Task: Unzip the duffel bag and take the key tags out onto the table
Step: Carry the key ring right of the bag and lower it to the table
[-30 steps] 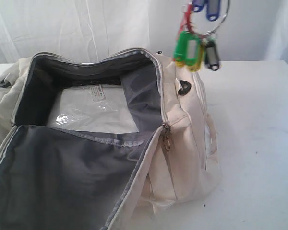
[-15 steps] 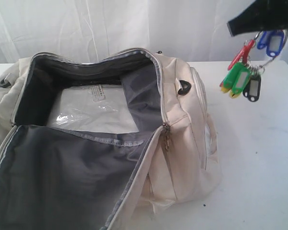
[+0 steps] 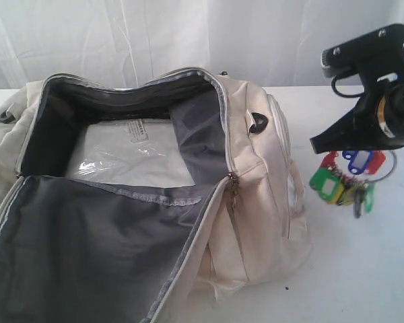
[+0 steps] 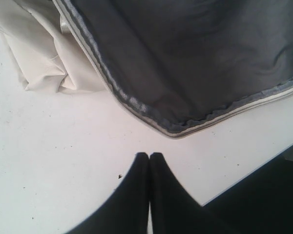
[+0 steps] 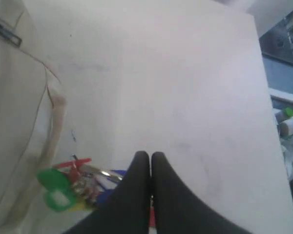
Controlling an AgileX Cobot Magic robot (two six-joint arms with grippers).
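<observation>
The key tags will go down from my right gripper on the white table (image 3: 335,189), where I will set them close beside the side of the cream duffel bag.
The cream duffel bag (image 3: 256,175) lies unzipped on the white table (image 3: 363,269), its grey-lined flap folded toward the front. My right gripper (image 3: 353,147) is to the right of the bag, shut on the key tags (image 3: 343,182), which dangle low over the table, close to or touching it. The right wrist view shows the shut fingertips (image 5: 150,155) with a sliver of red between them, the green, red and blue key tags (image 5: 63,187) beside them, and the bag's side (image 5: 14,97). My left gripper (image 4: 149,156) is shut and empty over the table (image 4: 49,146), near the flap's corner (image 4: 185,58).
A clear plastic packet (image 3: 131,151) lies flat inside the bag. A white curtain hangs behind the table. The table's edge (image 4: 254,170) runs close to my left gripper. Bottles (image 5: 288,122) stand beyond the far table edge in the right wrist view.
My right gripper has carried the key tags from high above the bag's right end out to the right and down, to just over the table beside the bag.
</observation>
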